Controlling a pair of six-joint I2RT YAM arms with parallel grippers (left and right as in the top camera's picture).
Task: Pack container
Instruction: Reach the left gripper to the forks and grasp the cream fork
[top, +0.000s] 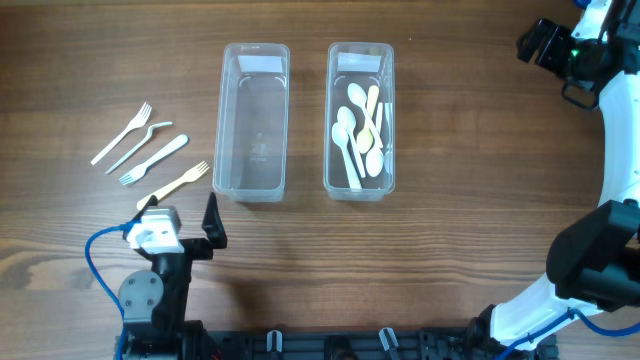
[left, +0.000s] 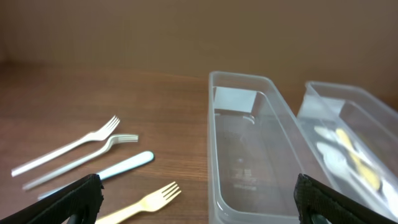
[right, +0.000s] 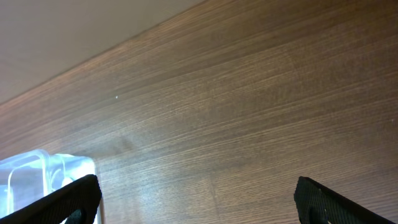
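Observation:
My left gripper will go next to the cream fork closest to the empty container and close on the narrow handle end (top: 179, 183) (left: 135, 208) beside the fork's tines.
Two clear plastic containers stand side by side. The left container (top: 253, 121) is empty; it also shows in the left wrist view (left: 249, 155). The right container (top: 359, 118) holds several white and cream spoons (top: 360, 135). Several plastic forks lie left of the containers: two white forks (top: 125, 132), a pale fork (top: 153, 160) and a cream fork (top: 175, 184), which shows in the left wrist view (left: 149, 200). My left gripper (top: 213, 222) is open and empty, just below the cream fork and the left container. My right gripper (top: 545, 42) is open and empty at the far right, over bare table.
The wooden table (top: 460, 250) extends around the containers. A corner of the right container (right: 37, 180) shows at the lower left of the right wrist view. The right arm's white links (top: 620, 150) run along the right edge.

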